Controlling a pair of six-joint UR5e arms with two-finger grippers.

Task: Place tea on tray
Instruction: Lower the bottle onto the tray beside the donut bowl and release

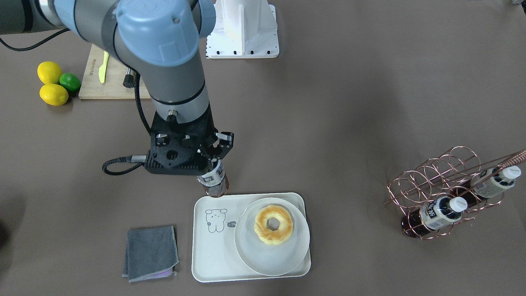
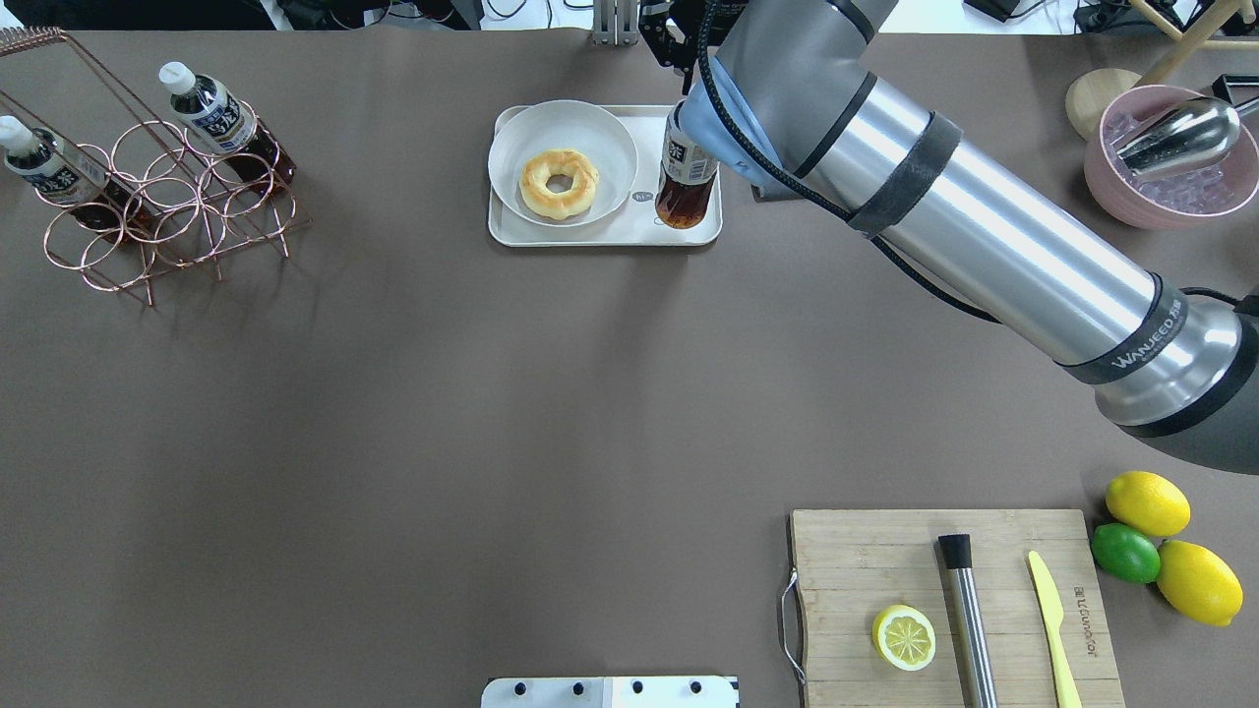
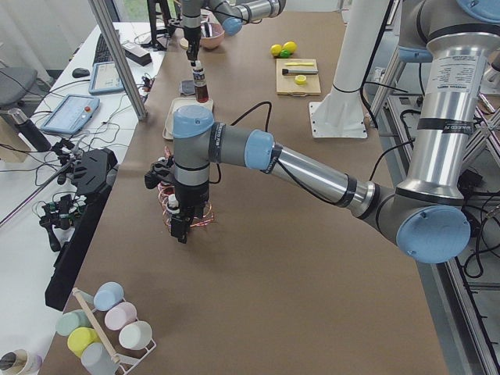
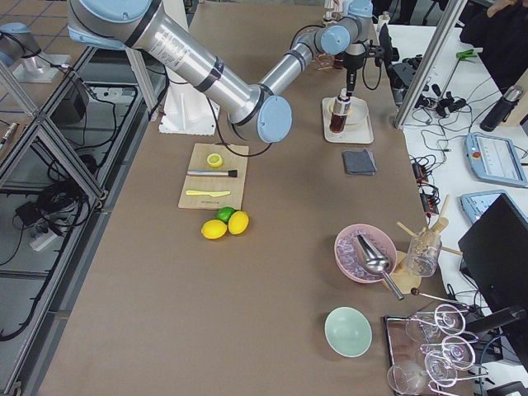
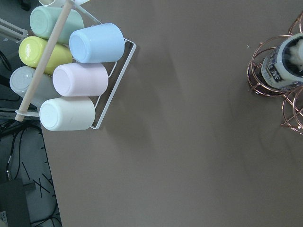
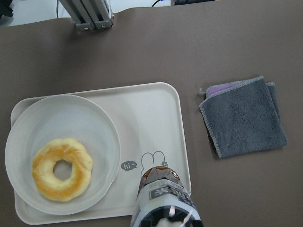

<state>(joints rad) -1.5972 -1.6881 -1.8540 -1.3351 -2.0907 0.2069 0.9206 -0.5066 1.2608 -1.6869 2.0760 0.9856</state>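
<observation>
Next, my right gripper lets go of the tea on the tray (image 1: 219, 239) (image 6: 151, 146), by the feet of the bear drawing and beside the round plate.
My right gripper (image 1: 214, 161) is shut on the neck of the tea (image 1: 214, 181), a small bottle of dark reddish-brown drink. It holds the tea upright over the bear-drawing end of the cream tray (image 1: 213, 263). The tea (image 2: 686, 169) and the tray (image 2: 600, 236) also show in the overhead view. The right wrist view looks down on the tea (image 6: 165, 201) beside the bear on the tray (image 6: 156, 113). The tea's base hangs clear above the tray. My left gripper (image 3: 180, 229) hangs over bare table, off to the side of the copper rack; I cannot tell whether it is open or shut.
Two more tea bottles (image 2: 221, 113) (image 2: 44, 172) lie in the copper wire rack (image 2: 167, 206). A round plate (image 1: 271, 259) with a doughnut (image 1: 273, 225) fills the tray's other end. A grey cloth (image 1: 151, 253) lies beside the tray. The wooden board (image 2: 846, 560), lemons (image 2: 1147, 502) and pink ice bowl (image 2: 1170, 162) are further off.
</observation>
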